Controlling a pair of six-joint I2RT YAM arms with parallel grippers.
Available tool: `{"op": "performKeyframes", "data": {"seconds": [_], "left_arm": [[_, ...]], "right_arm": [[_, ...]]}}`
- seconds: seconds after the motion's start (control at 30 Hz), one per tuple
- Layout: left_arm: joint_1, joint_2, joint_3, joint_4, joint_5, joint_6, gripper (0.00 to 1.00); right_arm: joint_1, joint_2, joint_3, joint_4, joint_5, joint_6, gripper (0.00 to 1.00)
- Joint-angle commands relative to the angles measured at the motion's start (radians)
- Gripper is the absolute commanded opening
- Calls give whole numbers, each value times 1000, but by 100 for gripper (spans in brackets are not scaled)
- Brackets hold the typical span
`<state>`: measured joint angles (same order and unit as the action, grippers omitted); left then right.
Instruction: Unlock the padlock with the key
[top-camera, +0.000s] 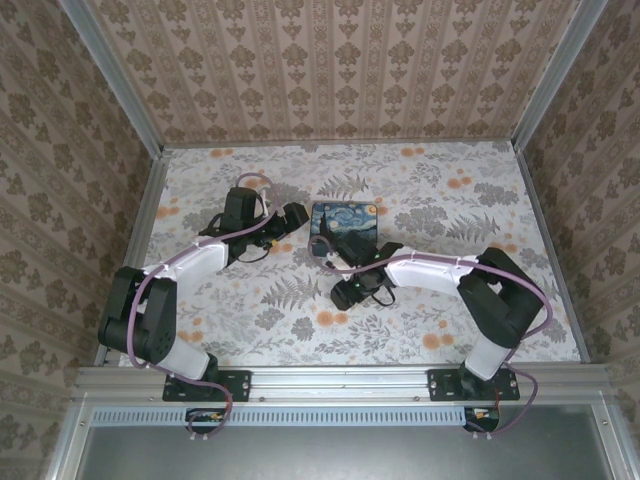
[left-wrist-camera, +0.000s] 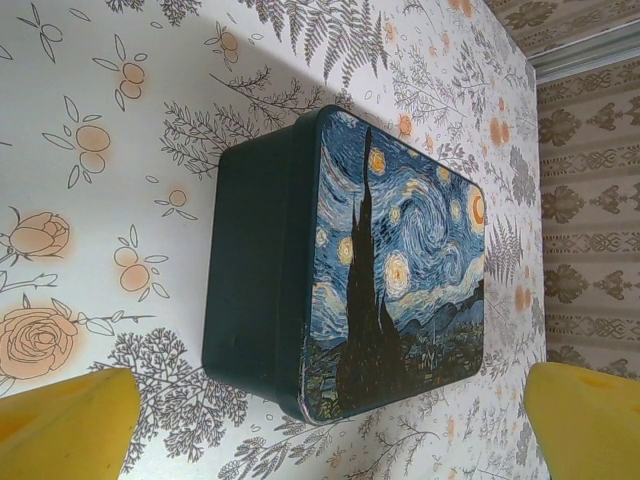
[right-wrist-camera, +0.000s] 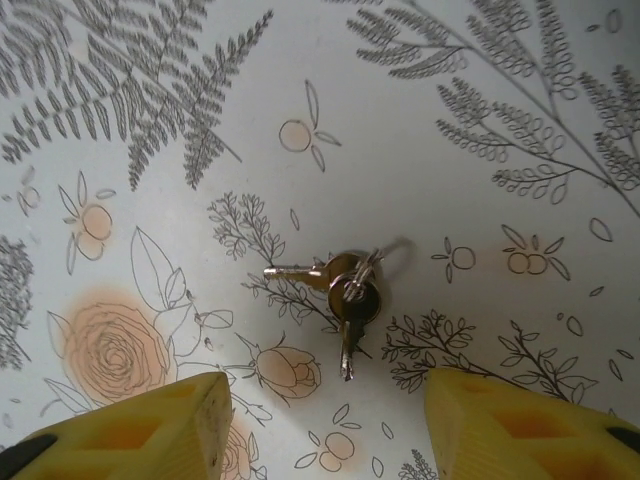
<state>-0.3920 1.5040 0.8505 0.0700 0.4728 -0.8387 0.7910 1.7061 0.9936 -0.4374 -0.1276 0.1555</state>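
Observation:
My right gripper's open fingers are short of the keys, so next I reach farther forward and close on the key heads (right-wrist-camera: 357, 290) beside the ring.
Two small brass keys on a ring (right-wrist-camera: 345, 290) lie flat on the floral tablecloth. My right gripper (right-wrist-camera: 325, 425) hovers just above and short of them. Its yellow fingers (right-wrist-camera: 130, 435) stand apart, with nothing between them. In the top view the right gripper (top-camera: 347, 293) is near the table's middle, in front of the box. My left gripper (left-wrist-camera: 325, 430) is open, and its yellow fingertips (left-wrist-camera: 70, 425) frame the near end of the Starry Night box (left-wrist-camera: 400, 260) without touching it. The padlock is out of view.
The blue-and-yellow printed box (top-camera: 343, 222) rests at mid-table, with the left gripper (top-camera: 293, 216) just to its left. Patterned walls enclose the table on three sides. A metal rail (top-camera: 340, 382) runs along the near edge.

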Motion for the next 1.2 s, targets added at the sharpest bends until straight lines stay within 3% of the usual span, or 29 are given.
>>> {"op": "performKeyframes", "data": {"seconds": [0.0,0.47,0.8,0.93,1.13,1.17], "left_arm": [[-4,-14,-9,29,16,-14,100],[5,-5,3,32,27,-16,100],[11,-5,1,34,29,-13,100],[12,-5,2,34,31,-13,100],[17,-8,-4,36,29,-14,100],[16,-10,-6,36,29,-14,100]], "right_arm": [[17,30,58,-85,93,-65,56],[53,165,161,-167,149,-139,57],[45,255,200,-113,131,-134,50],[40,281,213,-105,116,-132,39],[33,285,179,-50,81,-105,0],[30,279,172,-45,75,-100,0]]}}
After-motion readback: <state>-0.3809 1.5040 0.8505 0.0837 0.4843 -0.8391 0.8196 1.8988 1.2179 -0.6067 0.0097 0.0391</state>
